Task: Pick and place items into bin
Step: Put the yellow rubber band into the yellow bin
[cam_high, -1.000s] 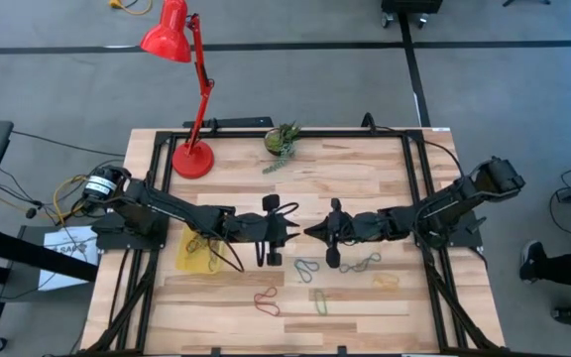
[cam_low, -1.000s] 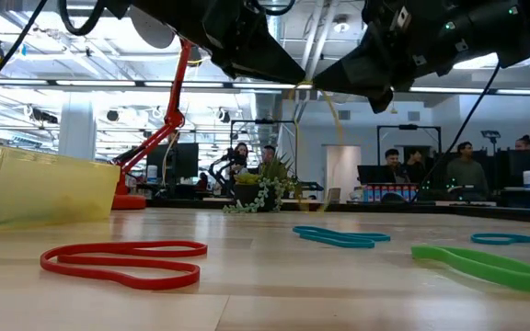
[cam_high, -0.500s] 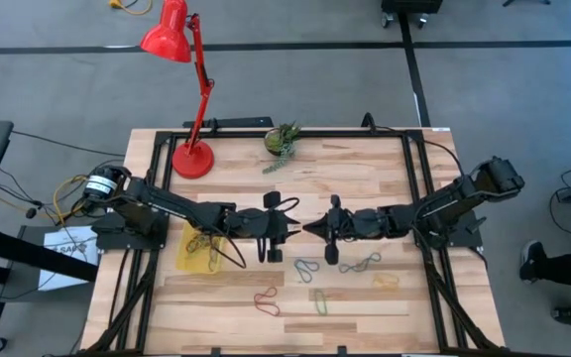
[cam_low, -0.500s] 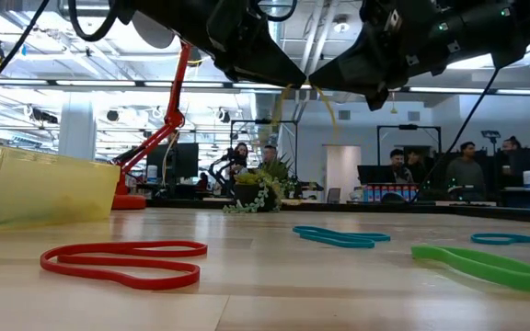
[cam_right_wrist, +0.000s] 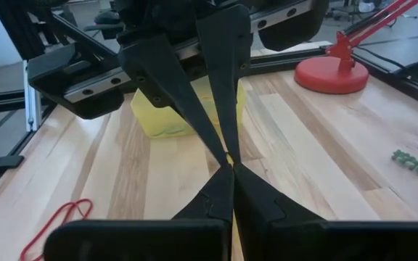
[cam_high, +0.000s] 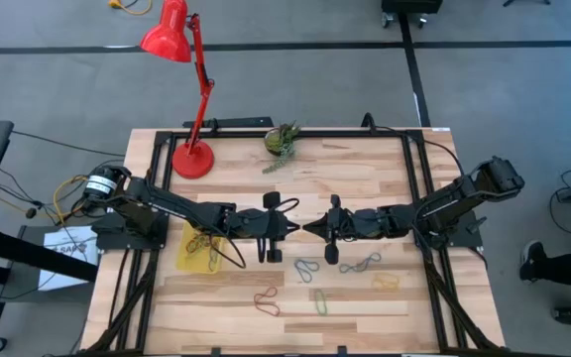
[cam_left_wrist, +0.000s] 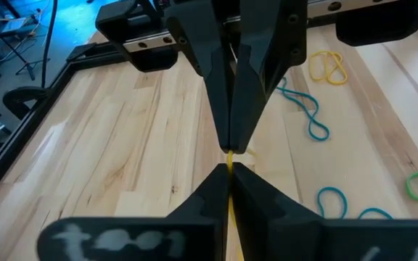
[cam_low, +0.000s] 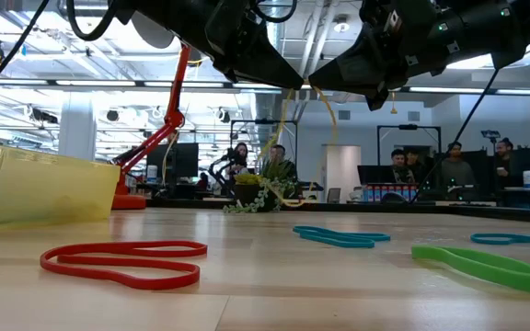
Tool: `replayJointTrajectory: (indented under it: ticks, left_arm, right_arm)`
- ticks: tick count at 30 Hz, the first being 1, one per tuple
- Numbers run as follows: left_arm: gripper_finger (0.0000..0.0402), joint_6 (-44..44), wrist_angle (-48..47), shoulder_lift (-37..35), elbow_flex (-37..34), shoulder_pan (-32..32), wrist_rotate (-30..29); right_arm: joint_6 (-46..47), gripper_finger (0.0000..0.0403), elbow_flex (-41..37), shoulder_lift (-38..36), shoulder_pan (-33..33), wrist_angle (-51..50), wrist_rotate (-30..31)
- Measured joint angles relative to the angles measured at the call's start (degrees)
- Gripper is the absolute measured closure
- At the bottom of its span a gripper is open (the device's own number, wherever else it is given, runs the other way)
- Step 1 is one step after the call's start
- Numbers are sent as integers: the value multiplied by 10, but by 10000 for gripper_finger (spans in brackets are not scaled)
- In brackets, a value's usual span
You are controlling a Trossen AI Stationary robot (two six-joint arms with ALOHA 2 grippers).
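Note:
Next, my left gripper lets go of the yellow rubber band in the yellow bin (cam_high: 216, 257) that holds the colourful loops.
My left gripper (cam_high: 292, 228) and my right gripper (cam_high: 308, 228) meet tip to tip above the middle of the table, both shut on one yellow rubber band (cam_low: 327, 106). The band hangs in thin strands below the meeting point. The yellow bin (cam_high: 198, 248) sits on the table to the left, under my left arm, with colourful loops inside. Other bands lie flat on the wood: blue (cam_high: 307, 270), green (cam_high: 361, 263), yellow (cam_high: 386, 281), red (cam_high: 266, 300). My left gripper pinches the yellow band (cam_left_wrist: 230, 206) between its two fingers, at their tips, coming level from the table's left. The band is lifted clear of the table. My right gripper pinches the same band's upper part (cam_right_wrist: 228, 158) at its fingertips, level from the table's right. The rest (cam_low: 279, 124) hangs slack below the fingers.
A red lamp base (cam_high: 192, 159) and a green plant clump (cam_high: 282, 141) stand near the far edge. Black rails run along the table's left and right sides. People sit at desks in the room behind, seen in the low view.
My left gripper has stayed by the right gripper's tips and closed its fingers on the hanging yellow band. The band's loose strands have swung a little. My right gripper has stayed where it was.

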Motion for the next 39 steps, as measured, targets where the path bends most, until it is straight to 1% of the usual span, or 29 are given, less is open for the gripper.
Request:
replayJointTrajectory:
  ticks: [6,8,10,12,14,16,18,22,24,28,31,32,34,39]
  left_arm:
    - [400,0,-1,0,0,0,-9]
    - [400,0,-10,0,0,0,-26]
    - [400,0,-36,-3,0,-1,-60]
    - [400,-11,-77,-16,1,-5,-100]
    - [400,-38,-142,-39,13,-9,-133]
    - [400,-70,-214,-66,30,-17,-147]
    - [400,-103,-290,-96,50,-27,-147]
    - [400,-180,-453,-156,88,-51,-146]
    - [400,-235,-549,-182,102,-62,-145]
    - [400,-402,-726,-219,105,-79,-124]
    - [400,-526,-862,-218,102,-96,-105]
    - [400,-554,-889,-217,95,-103,-97]
    - [400,-594,-910,-215,72,-115,-85]
    - [400,-652,-891,-215,-3,-128,-64]
  right_arm:
    - [4,384,0,0,0,-6,0]
    - [4,371,0,0,0,-19,1]
    - [8,357,1,0,1,-42,2]
    - [23,345,1,0,1,-65,2]
    - [41,336,1,0,1,-88,2]
    - [50,332,1,0,1,-109,2]
    - [51,330,1,0,1,-128,2]
    - [69,330,1,0,1,-160,2]
    - [84,330,1,0,1,-176,2]
    - [103,330,1,0,1,-203,2]
    - [108,330,0,0,1,-203,2]
    - [108,330,0,0,1,-202,2]
    - [108,330,0,0,1,-202,2]
    - [111,330,0,0,1,-202,2]
